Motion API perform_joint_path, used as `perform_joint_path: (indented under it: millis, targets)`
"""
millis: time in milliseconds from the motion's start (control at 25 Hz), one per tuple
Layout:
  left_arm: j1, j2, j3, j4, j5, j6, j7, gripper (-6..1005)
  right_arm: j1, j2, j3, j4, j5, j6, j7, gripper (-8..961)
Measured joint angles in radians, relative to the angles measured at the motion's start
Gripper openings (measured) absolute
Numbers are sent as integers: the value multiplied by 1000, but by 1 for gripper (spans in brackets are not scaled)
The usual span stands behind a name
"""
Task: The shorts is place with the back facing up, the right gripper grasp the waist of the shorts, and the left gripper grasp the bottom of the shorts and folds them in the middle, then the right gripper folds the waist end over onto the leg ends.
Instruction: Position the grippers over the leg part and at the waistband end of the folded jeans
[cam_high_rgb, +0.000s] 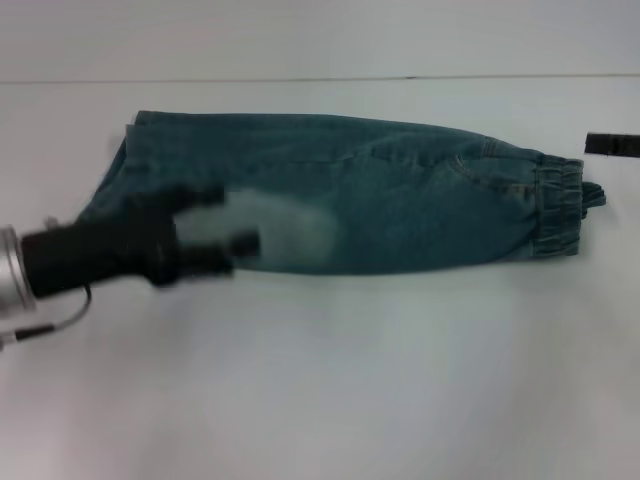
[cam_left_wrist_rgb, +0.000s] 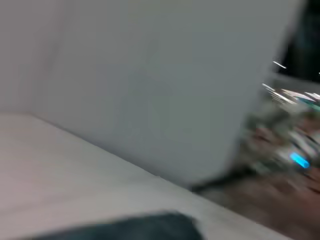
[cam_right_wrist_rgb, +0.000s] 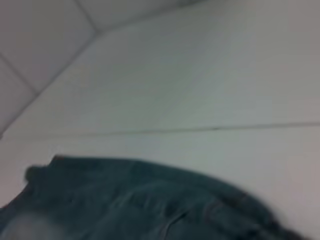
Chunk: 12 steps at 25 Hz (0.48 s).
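My right gripper will next grab the jeans by the far half of the ruched waist (cam_high_rgb: 553, 182), the half nearer the pale wall.
The jeans (cam_high_rgb: 370, 195) lie on the white table, folded lengthwise into one long band. The ruched waist (cam_high_rgb: 556, 210) is at the right end and the leg ends (cam_high_rgb: 118, 175) at the left. My left gripper (cam_high_rgb: 225, 220) hovers over the left half by a pale faded patch, blurred, its two fingers apart with nothing held. A black strip at the right edge looks like part of my right gripper (cam_high_rgb: 612, 143), just beyond the waist. The right wrist view shows the denim of the jeans (cam_right_wrist_rgb: 140, 200) close below. A dark edge of the jeans (cam_left_wrist_rgb: 135, 227) shows in the left wrist view.
The white table (cam_high_rgb: 330, 380) spreads wide in front of the jeans. A seam (cam_high_rgb: 300, 79) runs across the tabletop behind them, short of a pale wall. In the left wrist view, blurred clutter (cam_left_wrist_rgb: 290, 150) lies beyond the table's edge.
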Motion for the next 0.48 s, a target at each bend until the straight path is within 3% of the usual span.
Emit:
perform_joint_path:
  millis: [80, 200, 480]
  targets:
    - [-1, -3, 26, 10, 57, 67, -1, 949, 29, -17, -17, -40, -73, -78, 99, 934]
    - [-4, -11, 47, 11, 98, 89, -3, 949, 77, -23, -26, -101, -173, -171, 218, 934]
    - [2, -18, 52, 7, 110, 73, -3, 949, 185, -5, -45, -153, -431, -215, 359, 935]
